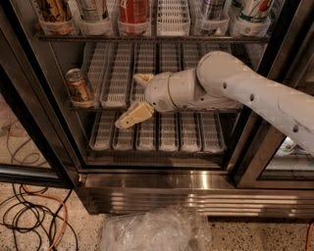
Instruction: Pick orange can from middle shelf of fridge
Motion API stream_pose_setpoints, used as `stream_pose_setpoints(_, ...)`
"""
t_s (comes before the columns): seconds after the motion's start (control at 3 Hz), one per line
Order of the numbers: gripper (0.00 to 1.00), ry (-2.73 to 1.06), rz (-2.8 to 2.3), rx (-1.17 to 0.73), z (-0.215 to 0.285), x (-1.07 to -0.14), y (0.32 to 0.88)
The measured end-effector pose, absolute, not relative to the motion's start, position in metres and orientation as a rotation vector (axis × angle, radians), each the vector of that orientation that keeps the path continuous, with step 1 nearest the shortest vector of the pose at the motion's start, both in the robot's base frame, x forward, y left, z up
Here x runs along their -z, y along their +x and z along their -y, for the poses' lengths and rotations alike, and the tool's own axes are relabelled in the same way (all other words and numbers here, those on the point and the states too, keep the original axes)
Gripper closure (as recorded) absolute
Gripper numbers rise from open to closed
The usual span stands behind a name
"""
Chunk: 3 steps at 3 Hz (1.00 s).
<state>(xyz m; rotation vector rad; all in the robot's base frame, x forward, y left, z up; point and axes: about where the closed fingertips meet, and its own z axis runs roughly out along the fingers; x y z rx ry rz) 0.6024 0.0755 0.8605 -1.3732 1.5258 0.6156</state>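
The robot's gripper should next go to the orange can on the middle shelf and close around the can's lower half (82,93), leaving the can's top showing.
The orange can (79,87) stands upright at the left end of the middle shelf (117,81), in front of the long white lane trays. My gripper (130,98) is inside the fridge (157,182), in front of the middle shelf and to the right of the can, with a gap between them. It points left and is open and empty. One tan finger (142,78) is at tray height and the other (133,116) hangs lower, over the bottom rack.
The top rack holds a tan-and-black can (55,12), a red can (134,12) and other drinks. The bottom rack has shorter white trays (162,132). A crumpled plastic bag (154,230) and cables (29,215) lie on the floor.
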Motion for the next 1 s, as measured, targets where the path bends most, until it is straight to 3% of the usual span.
stream_pose_setpoints(0.67,0.0,-1.332,-1.4,-0.616,-0.127,-0.863,0.66)
stream_pose_setpoints(1.0,0.0,-1.331,-1.4,-0.618,-0.128,-0.862,0.66)
